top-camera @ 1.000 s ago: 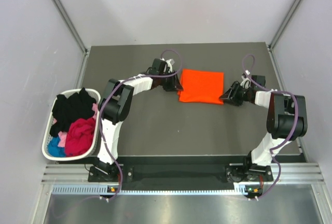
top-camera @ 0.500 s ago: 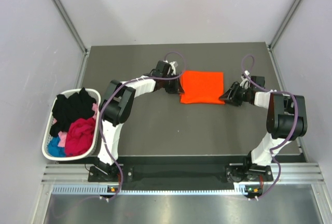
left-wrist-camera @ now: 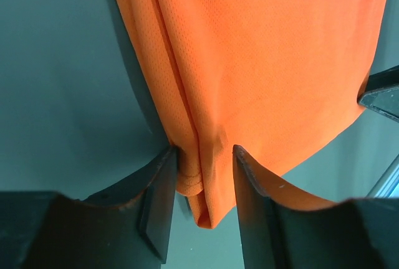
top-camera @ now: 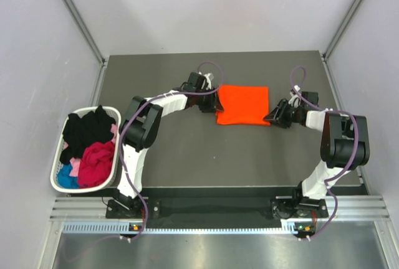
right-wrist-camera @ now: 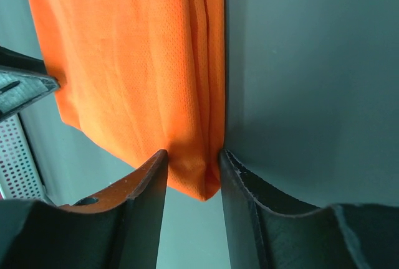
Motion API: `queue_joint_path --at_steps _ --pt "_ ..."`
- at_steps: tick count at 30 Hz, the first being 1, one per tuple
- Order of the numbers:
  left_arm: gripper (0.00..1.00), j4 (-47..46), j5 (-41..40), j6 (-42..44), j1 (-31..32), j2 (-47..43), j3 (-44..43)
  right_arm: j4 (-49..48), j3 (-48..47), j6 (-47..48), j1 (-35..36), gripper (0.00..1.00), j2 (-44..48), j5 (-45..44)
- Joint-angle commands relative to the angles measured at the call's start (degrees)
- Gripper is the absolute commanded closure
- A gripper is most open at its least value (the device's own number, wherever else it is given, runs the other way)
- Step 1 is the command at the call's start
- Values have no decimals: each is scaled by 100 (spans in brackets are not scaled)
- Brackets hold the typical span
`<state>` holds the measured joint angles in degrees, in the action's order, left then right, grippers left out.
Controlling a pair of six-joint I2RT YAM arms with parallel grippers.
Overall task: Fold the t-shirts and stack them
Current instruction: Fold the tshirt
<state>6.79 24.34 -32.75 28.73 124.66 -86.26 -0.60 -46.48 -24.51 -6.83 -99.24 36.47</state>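
My left gripper is at the near corner of the folded orange t-shirt. So it should grab the middle of the t-shirt's side edge (top-camera: pixel 221 98) before it slides the t-shirt aside.
The orange t-shirt (top-camera: pixel 243 104) lies folded into a rectangle at the back middle of the table. My left gripper (top-camera: pixel 212 104) is at its near left corner, and in the left wrist view (left-wrist-camera: pixel 204 154) the jaws are open around the folded orange cloth (left-wrist-camera: pixel 262 63). My right gripper (top-camera: pixel 272 118) is at its near right corner, and in the right wrist view (right-wrist-camera: pixel 192 157) the jaws are open around the folded edge (right-wrist-camera: pixel 124 57). Other t-shirts lie crumpled in the basket: black (top-camera: pixel 87 129), magenta (top-camera: pixel 96 163) and blue (top-camera: pixel 67 179).
A white laundry basket (top-camera: pixel 57 185) sits at the table's left edge. The dark table (top-camera: pixel 206 157) stretches between the shirt and the arm bases. Grey walls and metal posts close in the back and sides.
My left gripper has shifted slightly right with the shirt's left edge, squaring the near left corner. The right gripper has barely moved.
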Motion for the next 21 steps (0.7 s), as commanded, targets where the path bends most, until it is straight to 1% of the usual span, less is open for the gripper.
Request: queue_joint_path --at_steps 1,9,13,16,20,21 --pt "54 25 -52 94 -113 -13 -356 350 16 245 77 59 238 -272" --pt "53 60 115 50 -166 646 -1006 535 -63 307 77 59 449 -289" --pt "54 -46 185 -91 -166 788 -1051 596 -98 324 77 58 599 -307" --pt "56 -72 168 -117 -157 849 -1077 640 -133 307 77 58 669 -316" --pt "62 -107 290 -223 -140 955 -1191 631 -142 280 77 59 722 -307" --pt "65 -99 300 -249 -122 981 -1261 631 -142 263 77 58 731 -298"
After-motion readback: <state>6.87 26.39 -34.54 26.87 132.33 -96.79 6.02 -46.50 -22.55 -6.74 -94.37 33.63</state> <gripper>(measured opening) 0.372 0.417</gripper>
